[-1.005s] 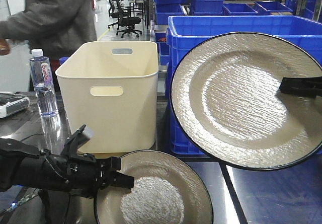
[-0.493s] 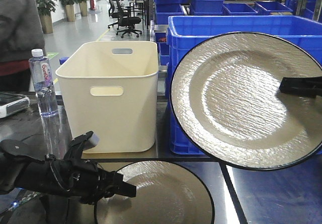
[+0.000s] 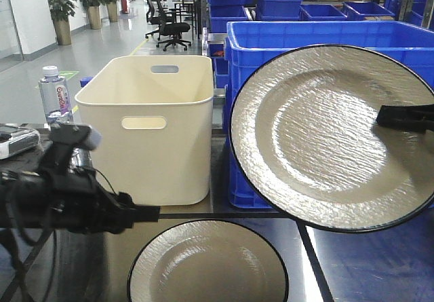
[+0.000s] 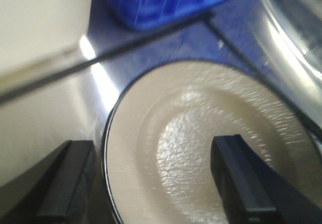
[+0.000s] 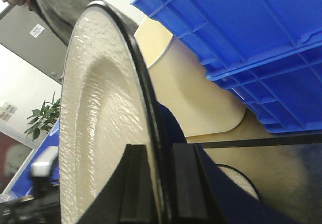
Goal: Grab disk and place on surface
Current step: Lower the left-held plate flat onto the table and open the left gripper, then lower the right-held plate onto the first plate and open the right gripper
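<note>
The disk in my right gripper, now hanging tilted on edge, will be released on top of the matching beige disk (image 3: 208, 267) that lies flat on the dark tabletop.
A beige textured disk with a black rim (image 3: 207, 265) lies flat on the dark glossy tabletop (image 3: 369, 268), just inside the black tape lines (image 3: 224, 215). My left gripper (image 3: 139, 215) hovers left of it. In the left wrist view this gripper (image 4: 153, 183) is open, its fingers (image 4: 241, 183) straddling the disk's (image 4: 201, 143) left rim from above without holding it. A second, matching disk (image 3: 319, 139) hangs tilted on edge at the right. My right gripper (image 5: 160, 183) is shut on that disk's (image 5: 95, 123) rim, and one black finger (image 3: 405, 117) shows over its face.
A cream plastic bin (image 3: 152, 132) stands behind the tape line. Blue crates (image 3: 325, 34) are stacked at the back right. A water bottle (image 3: 55, 95) and a small white device (image 3: 17, 141) sit at the far left.
My left gripper has let go of the lower disk, pulled back to the left and risen; the disk now lies flat. The person at the left has gone. The right arm is unmoved.
</note>
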